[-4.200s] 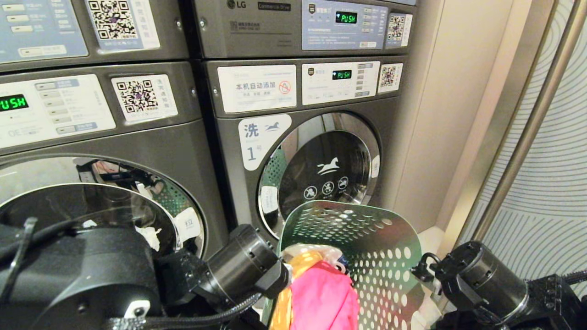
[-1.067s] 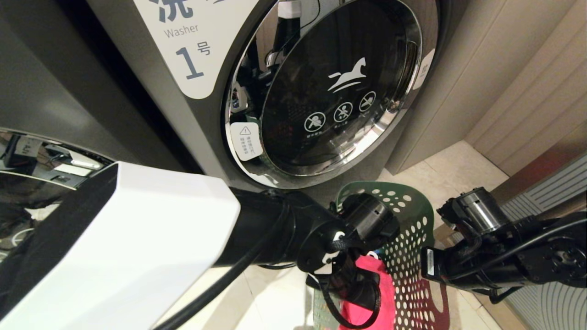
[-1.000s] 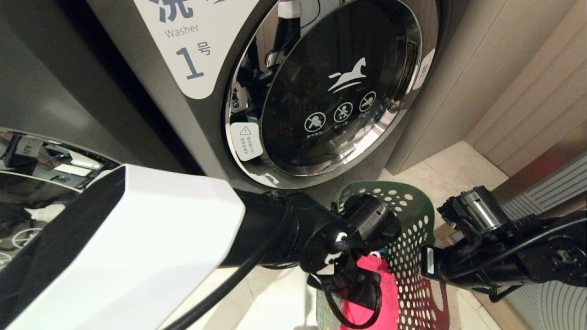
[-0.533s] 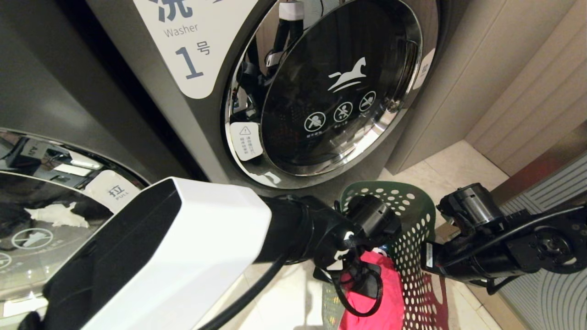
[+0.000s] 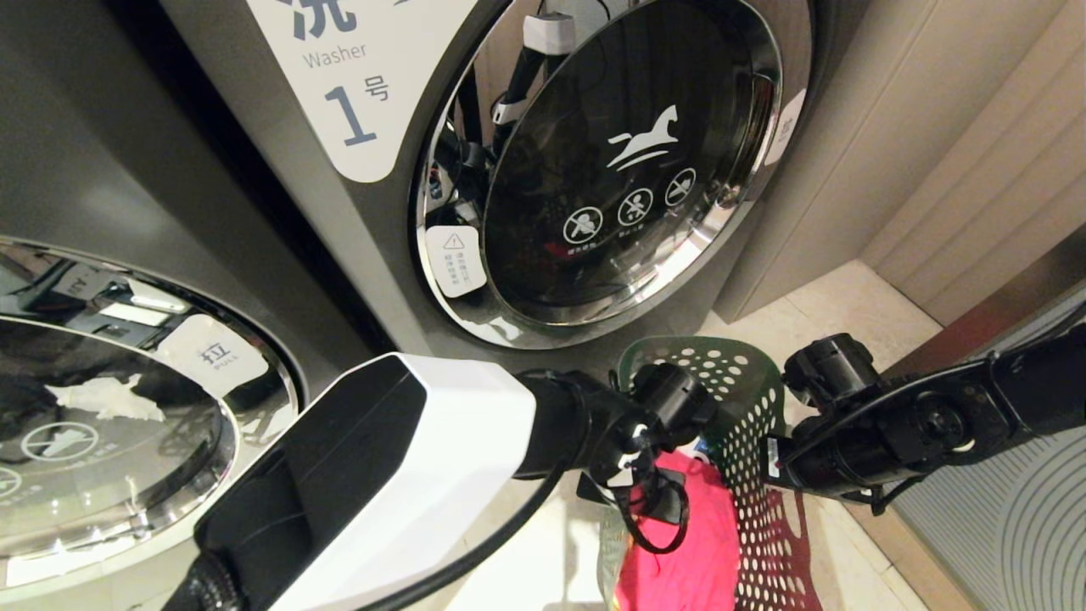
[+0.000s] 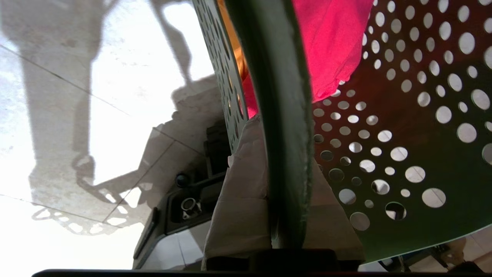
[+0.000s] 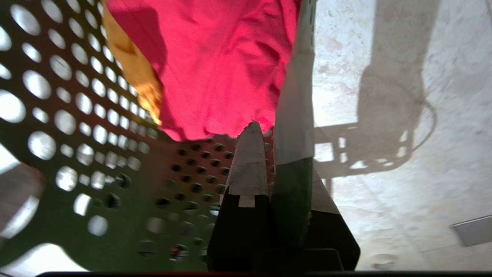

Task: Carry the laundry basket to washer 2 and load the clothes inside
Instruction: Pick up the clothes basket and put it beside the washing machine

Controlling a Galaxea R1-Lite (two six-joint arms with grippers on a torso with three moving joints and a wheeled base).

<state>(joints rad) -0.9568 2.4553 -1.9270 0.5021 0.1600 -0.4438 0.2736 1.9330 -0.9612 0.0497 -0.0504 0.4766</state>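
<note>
My right gripper will set the laundry basket, now hanging low over the floor, on the pale floor tiles before the horse-marked washer door (image 5: pixel 680 514).
The dark green laundry basket (image 5: pixel 747 382) with round holes hangs low over the floor in front of a washer. My left gripper (image 6: pixel 286 148) is shut on its rim on one side. My right gripper (image 7: pixel 284 156) is shut on the rim on the opposite side, where white tape wraps part of the edge. The clothes lie inside: a bright pink-red garment (image 5: pixel 679 552) (image 6: pixel 330 46) (image 7: pixel 223 69) over a yellow-orange one (image 7: pixel 134 73). In the head view both wrists hide the fingers. Washer 2 is out of view.
Right behind the basket stands a grey washer with a label 1 (image 5: pixel 352 114) and a shut chrome-ringed door (image 5: pixel 611 170). Another grey washer's shut door (image 5: pixel 110 424), no number showing, is at the lower left. Beige wall panels (image 5: pixel 959 170) close the right; pale floor tiles (image 6: pixel 77 96) lie below.
Since four seconds ago the head view has sunk close to the floor. Over the last second both arms have lowered and reached a little further with the basket; the washers have not shifted.
</note>
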